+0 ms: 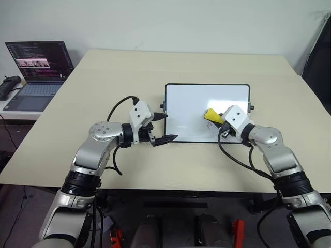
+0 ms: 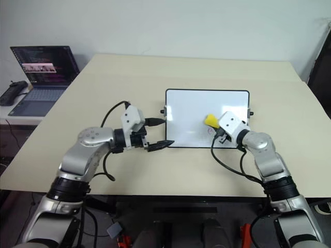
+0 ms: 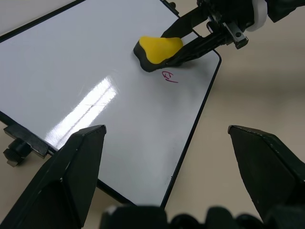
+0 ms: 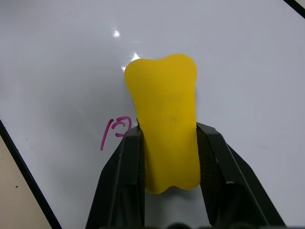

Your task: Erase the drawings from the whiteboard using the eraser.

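Observation:
I will release the yellow eraser from my right gripper on the bare table [image 1: 282,128], beyond the whiteboard's knob nearest that gripper.
The whiteboard [image 1: 189,103] lies flat on the tan table [image 1: 103,77], glossy white in a thin black frame. My right gripper [image 4: 169,136] is shut on the yellow eraser [image 1: 211,114], which it holds down at the board's right part, just beside a small pink-red drawing [image 3: 169,76]. That scribble [image 4: 116,130] sits close by the eraser's edge, toward the board's near side. Whether the eraser's dark underside presses on the surface I cannot tell. My left gripper [image 1: 164,127] hangs open at the board's near left corner, nothing between its black fingers [image 3: 71,167].
An open laptop [image 1: 39,72] stands on a side table at the far left, with a black device [image 1: 8,85] beside it. Black knobs [image 1: 162,107] stick out from the board's short sides. Bare tabletop surrounds the board.

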Tool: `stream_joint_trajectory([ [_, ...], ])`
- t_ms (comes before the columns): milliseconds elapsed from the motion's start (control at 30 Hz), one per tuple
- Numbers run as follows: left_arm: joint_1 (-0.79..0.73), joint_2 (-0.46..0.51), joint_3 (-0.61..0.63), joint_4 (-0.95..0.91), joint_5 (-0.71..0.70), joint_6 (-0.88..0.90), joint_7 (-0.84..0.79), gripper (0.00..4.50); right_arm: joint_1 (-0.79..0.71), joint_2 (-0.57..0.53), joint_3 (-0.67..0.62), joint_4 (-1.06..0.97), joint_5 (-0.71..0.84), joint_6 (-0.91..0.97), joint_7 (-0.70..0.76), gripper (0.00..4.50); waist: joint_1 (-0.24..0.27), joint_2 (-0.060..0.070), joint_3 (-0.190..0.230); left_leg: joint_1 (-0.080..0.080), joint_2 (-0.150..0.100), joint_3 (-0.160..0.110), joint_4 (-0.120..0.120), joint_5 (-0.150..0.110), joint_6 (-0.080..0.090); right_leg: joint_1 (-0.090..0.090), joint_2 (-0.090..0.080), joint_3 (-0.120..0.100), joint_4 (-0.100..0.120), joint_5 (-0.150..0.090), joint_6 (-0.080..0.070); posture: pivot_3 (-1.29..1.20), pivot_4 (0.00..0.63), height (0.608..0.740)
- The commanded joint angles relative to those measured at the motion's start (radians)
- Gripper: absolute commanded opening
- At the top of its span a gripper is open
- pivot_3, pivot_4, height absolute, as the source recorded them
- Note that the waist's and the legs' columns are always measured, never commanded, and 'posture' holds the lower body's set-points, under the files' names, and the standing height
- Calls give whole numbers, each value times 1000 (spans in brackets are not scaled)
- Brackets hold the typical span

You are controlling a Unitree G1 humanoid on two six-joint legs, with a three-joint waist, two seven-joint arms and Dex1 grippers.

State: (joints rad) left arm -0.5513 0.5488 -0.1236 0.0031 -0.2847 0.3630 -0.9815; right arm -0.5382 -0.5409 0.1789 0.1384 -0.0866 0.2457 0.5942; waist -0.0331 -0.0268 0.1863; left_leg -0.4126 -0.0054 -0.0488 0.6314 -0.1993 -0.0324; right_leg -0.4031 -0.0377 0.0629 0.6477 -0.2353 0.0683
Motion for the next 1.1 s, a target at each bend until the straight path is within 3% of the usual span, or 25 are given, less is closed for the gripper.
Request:
stream_joint_trajectory([
  [33, -10, 2, 8, -22, -4, -10, -7, 4500, 36, -3, 40, 70, -43, -15, 15, 1119, 0, -1, -1, 1, 0, 0, 0, 0, 0, 1, 0, 0, 0, 0, 0, 0, 150, 740],
  [167, -12, -1, 11, -22, -4, -11, -7, 4500, 130, 8, 115, 65, -51, -68, 80, 1119, -1, -5, -5, 16, 1, 0, -2, 0, 0, 17, 0, 0, -3, -5, -4, 0, 150, 740],
  [267, -10, 0, 13, -24, -4, -12, -7, 4500, 149, 13, 117, 56, -45, -73, 90, 1119, -7, -8, -7, 18, 1, 0, -2, 0, 0, 19, 0, 0, -3, -6, -4, 0, 150, 740],
  [567, -19, -5, 11, -18, -1, -13, -7, 4500, 35, 17, 13, 71, -10, -40, 31, 1117, -20, -8, -7, 20, 2, 2, -1, 0, 1, 18, 0, 2, -2, -4, -4, 0, 150, 740],
  [700, -21, -17, 17, -39, -18, -9, -4, 4500, 48, -33, -143, -170, 273, 133, 215, 1117, -11, -6, -5, 14, 1, 1, -2, 0, 1, 14, 0, 2, -2, -4, -4, 0, 150, 740],
  [800, -30, -36, 10, -48, -28, -8, -6, 4500, 56, -139, -297, -314, 471, 312, 311, 1116, 2, -4, -3, 10, 1, 0, -2, -1, -1, 12, 0, 1, -2, -4, 2, 0, 150, 740],
  [900, -42, -72, -18, -54, -31, -10, -18, 4500, 23, -192, -442, -280, 534, 404, 241, 1116, 5, -4, -3, 10, 1, -2, -3, -5, -1, 12, -1, -1, -3, -6, -1, 0, 150, 740],
  [1100, -78, -158, -77, -23, -16, -27, -34, 4500, 0, -243, -606, -31, 433, 531, -70, 1113, 7, -4, -3, 9, 0, -1, -3, -7, -1, 12, -1, -1, -4, -7, -3, 0, 150, 740],
])
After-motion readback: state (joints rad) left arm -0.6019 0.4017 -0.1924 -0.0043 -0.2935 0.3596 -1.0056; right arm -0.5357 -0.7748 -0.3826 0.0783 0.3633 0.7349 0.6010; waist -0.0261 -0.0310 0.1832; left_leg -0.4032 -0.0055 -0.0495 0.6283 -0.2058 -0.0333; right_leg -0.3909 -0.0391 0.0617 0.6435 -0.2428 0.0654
